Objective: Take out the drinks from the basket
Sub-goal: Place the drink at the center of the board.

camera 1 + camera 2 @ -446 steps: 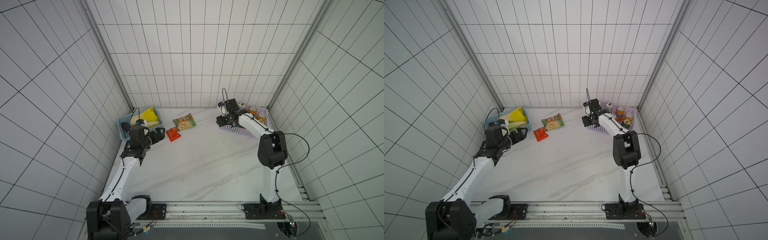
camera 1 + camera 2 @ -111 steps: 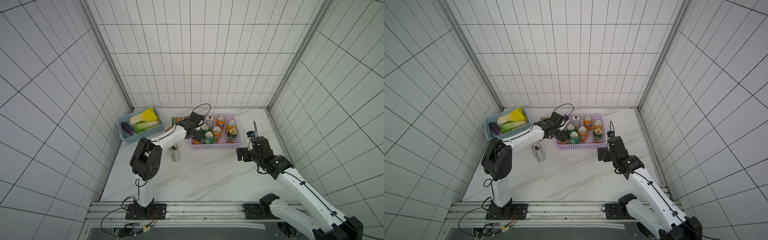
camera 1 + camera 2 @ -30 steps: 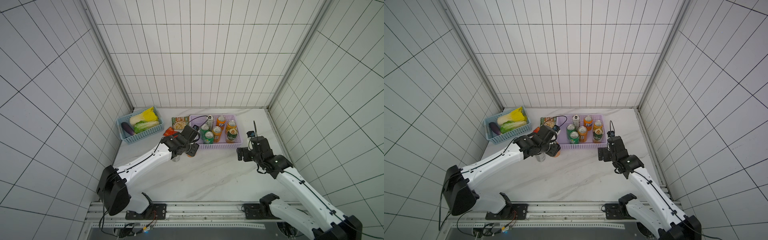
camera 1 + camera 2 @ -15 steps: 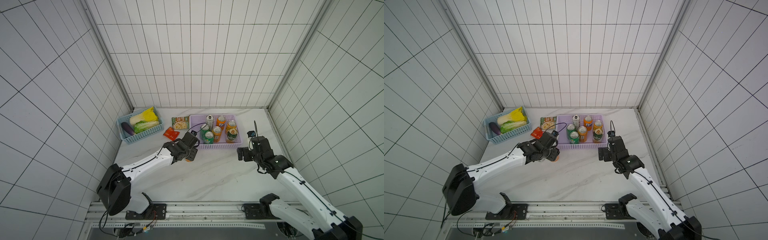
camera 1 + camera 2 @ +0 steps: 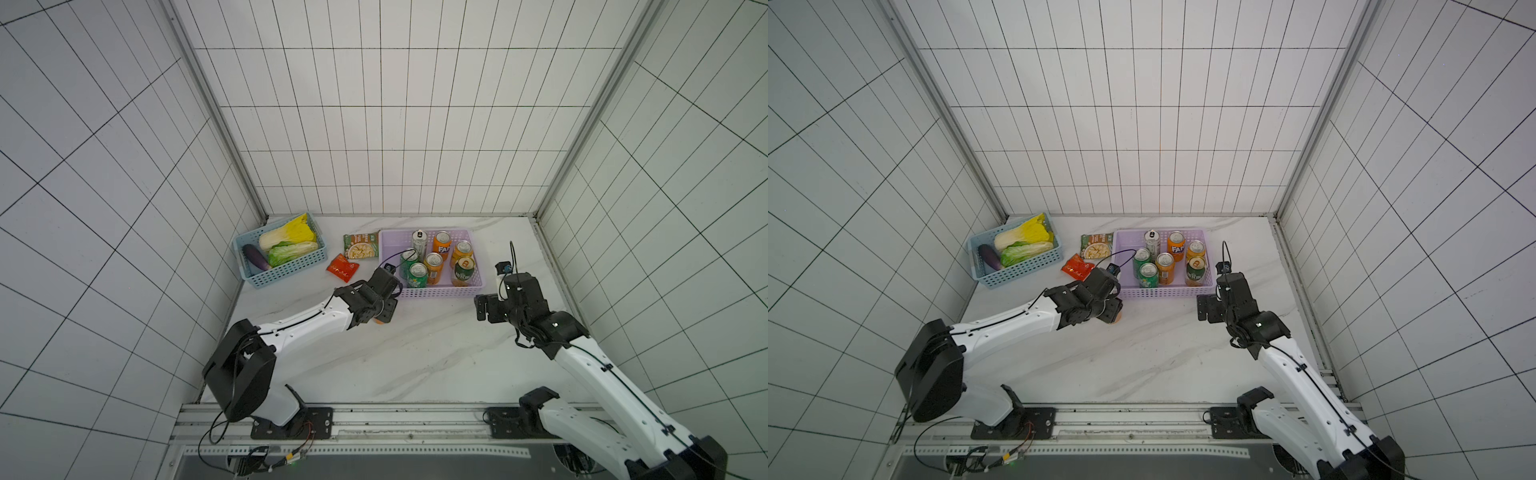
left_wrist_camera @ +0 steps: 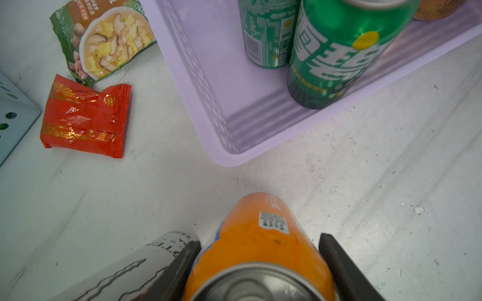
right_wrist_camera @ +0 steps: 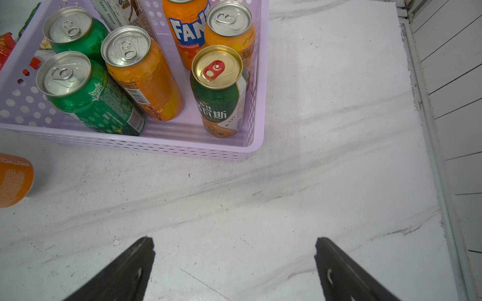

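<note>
I will use my left gripper to stand the orange can on the table [image 5: 381, 320] [image 6: 261, 205] by the front corner of the lilac basket, next to the silver-white can.
The lilac basket [image 5: 440, 292] [image 5: 1167, 292] stands at the back of the table with several upright drinks in it: two green cans [image 7: 86, 96], orange ones [image 7: 140, 75], a silver-white one [image 5: 419, 241] and a dark green and orange one [image 7: 219, 93]. My left gripper [image 6: 259, 239] [image 5: 380, 311] is shut on an upright orange can [image 6: 258, 250] [image 7: 13, 179] just in front of the basket's front left corner, its base at the tabletop. A silver-white can [image 6: 125, 268] sits right beside one of its fingers. My right gripper [image 7: 234, 260] [image 5: 482, 307] hangs open and empty off the basket's front right corner.
A light blue basket [image 5: 286, 270] of vegetables stands at the back left. A green packet [image 5: 360, 245] and a red packet [image 5: 343, 268] lie between the two baskets. Tiled walls close in three sides, and a metal rail [image 7: 427, 130] runs along the right edge.
My left gripper has moved toward the front, out of the lilac basket, shut on the orange can. The right arm has stayed where it was, its gripper still open.
</note>
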You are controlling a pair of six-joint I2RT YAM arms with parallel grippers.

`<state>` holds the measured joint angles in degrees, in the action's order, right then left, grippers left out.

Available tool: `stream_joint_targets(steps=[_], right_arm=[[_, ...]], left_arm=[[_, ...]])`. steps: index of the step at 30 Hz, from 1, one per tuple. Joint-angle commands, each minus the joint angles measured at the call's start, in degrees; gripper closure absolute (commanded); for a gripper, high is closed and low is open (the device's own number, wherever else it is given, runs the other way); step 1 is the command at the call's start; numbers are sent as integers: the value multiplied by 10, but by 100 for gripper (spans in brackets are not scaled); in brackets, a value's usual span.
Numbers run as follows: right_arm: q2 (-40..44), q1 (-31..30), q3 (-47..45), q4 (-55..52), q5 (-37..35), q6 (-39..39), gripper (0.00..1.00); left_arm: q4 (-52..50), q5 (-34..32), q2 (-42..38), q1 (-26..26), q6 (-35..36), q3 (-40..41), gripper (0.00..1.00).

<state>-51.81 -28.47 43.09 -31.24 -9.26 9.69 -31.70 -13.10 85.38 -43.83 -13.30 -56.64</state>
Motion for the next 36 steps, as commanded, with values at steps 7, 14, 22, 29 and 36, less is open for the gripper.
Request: stream_joint_targets(steps=[7, 14, 22, 29, 36], right_arm=[[-1, 4, 3, 0, 4, 3, 0], [-1, 4, 3, 0, 5, 2, 1], [-3, 4, 3, 0, 5, 0, 0], [0, 5, 3, 0, 4, -3, 0], [2, 5, 8, -2, 2, -6, 0]], left_arm=[[62, -18, 11, -4, -7, 6, 42], [65, -23, 23, -4, -9, 7, 42], [65, -24, 27, -4, -9, 8, 40], [56, -24, 19, -4, -8, 1, 35], [49, -25, 3, -4, -6, -6, 25]])
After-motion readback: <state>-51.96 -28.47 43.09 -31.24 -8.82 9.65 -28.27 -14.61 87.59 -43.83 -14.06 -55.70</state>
